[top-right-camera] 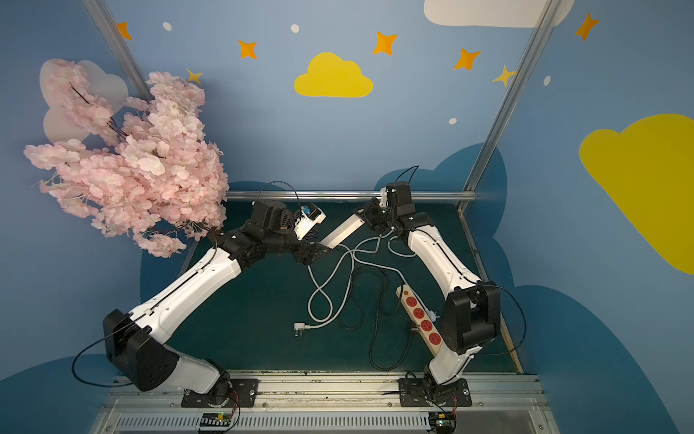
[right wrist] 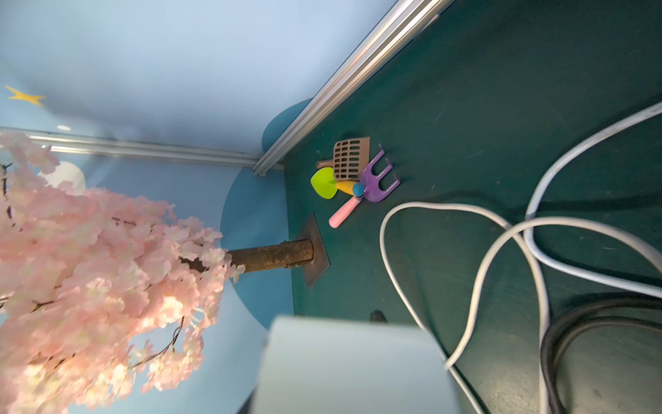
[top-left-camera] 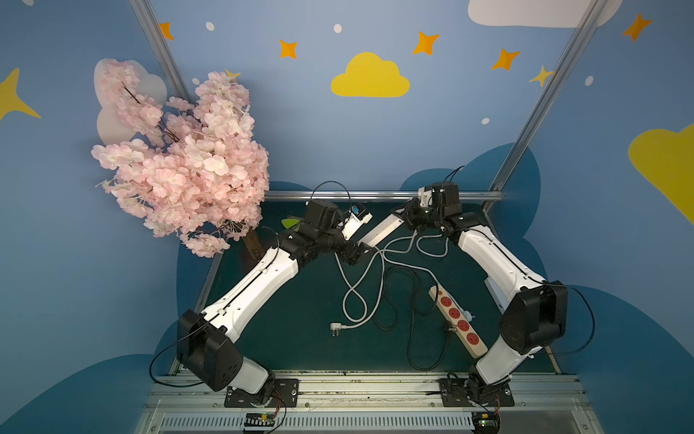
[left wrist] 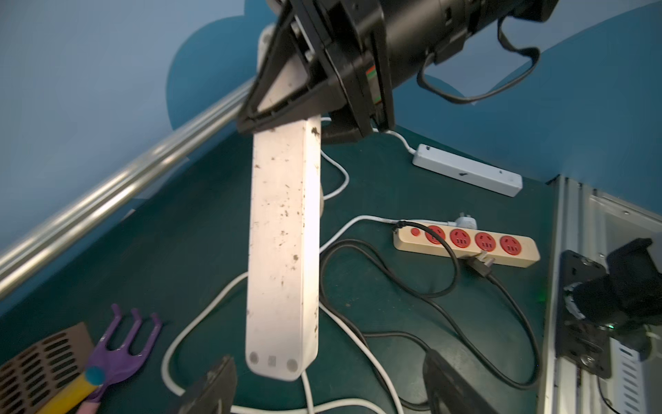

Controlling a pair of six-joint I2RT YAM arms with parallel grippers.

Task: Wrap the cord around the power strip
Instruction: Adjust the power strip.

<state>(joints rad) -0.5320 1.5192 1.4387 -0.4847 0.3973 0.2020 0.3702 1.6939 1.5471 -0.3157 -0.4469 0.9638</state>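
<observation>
I am carrying the white power strip by its far end with my right gripper alone, so next my left gripper takes the power strip's near end (left wrist: 277, 341) before my right gripper opens.
A white power strip (top-left-camera: 379, 231) (top-right-camera: 340, 233) hangs tilted above the green table, held by one end. My right gripper (top-left-camera: 407, 218) is shut on its far end, which the left wrist view shows clearly (left wrist: 304, 89). The strip's scuffed back (left wrist: 283, 251) faces the left wrist camera. My left gripper (left wrist: 329, 387) (top-left-camera: 358, 253) is open, its fingers standing apart on either side of the strip's near end without touching it. The white cord (left wrist: 200, 315) (right wrist: 382, 243) leaves the far end and lies in loose loops on the table, ending at its plug (top-left-camera: 334, 329).
A beige strip with red sockets (top-left-camera: 458, 323) (left wrist: 465, 243) and its black cord (top-left-camera: 413, 319) lie at the right. Another white strip (left wrist: 465, 170) lies by the right wall. Toy garden tools (right wrist: 358, 179) and the pink blossom tree (top-left-camera: 187, 169) stand at the far left.
</observation>
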